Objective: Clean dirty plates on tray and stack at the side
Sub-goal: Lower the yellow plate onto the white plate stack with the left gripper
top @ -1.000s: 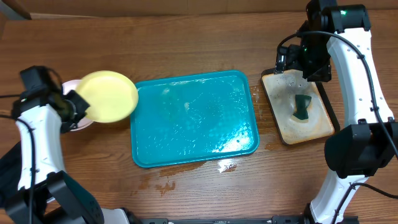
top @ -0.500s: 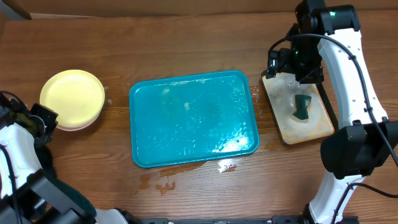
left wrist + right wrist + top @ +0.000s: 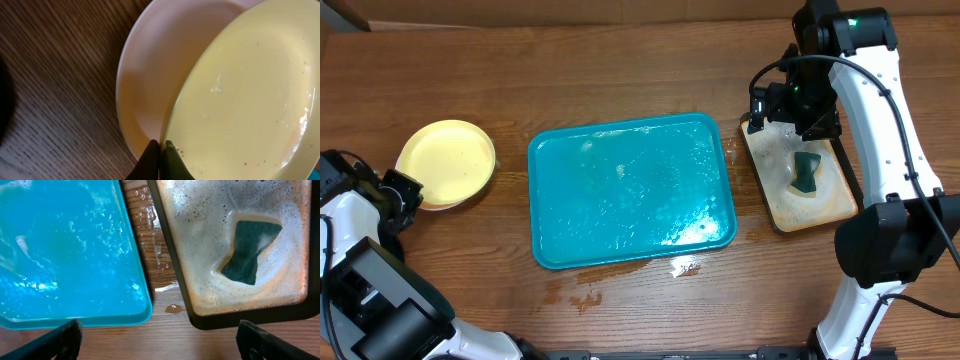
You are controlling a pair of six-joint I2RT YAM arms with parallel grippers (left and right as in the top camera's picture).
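My left gripper should release the yellow-green plate, now tilted over the white plate, flat on top of the white plate (image 3: 441, 167) (image 3: 215, 85), so that the two are stacked together.
The pale yellow-green plate (image 3: 445, 162) is held at the far left above a white plate whose edge (image 3: 442, 205) shows under it. In the left wrist view the yellow-green plate (image 3: 250, 95) is tilted over the white plate (image 3: 145, 75) and has small dark specks. My left gripper (image 3: 402, 195) (image 3: 161, 152) is shut on the yellow-green plate's rim. The turquoise tray (image 3: 630, 190) (image 3: 65, 245) is wet and holds no plates. My right gripper (image 3: 782, 103) (image 3: 160, 345) is open and empty, above the gap between the tray and the soapy tray.
The black-rimmed soapy tray (image 3: 800, 205) (image 3: 200, 255) holds the green sponge (image 3: 807, 172) (image 3: 250, 250) at the right. Water drops and a puddle (image 3: 685, 267) lie on the wooden table near the turquoise tray's front right corner.
My left gripper carried the yellow-green plate from beside the tray's left edge further left to above the white plate. The right arm shifted slightly left.
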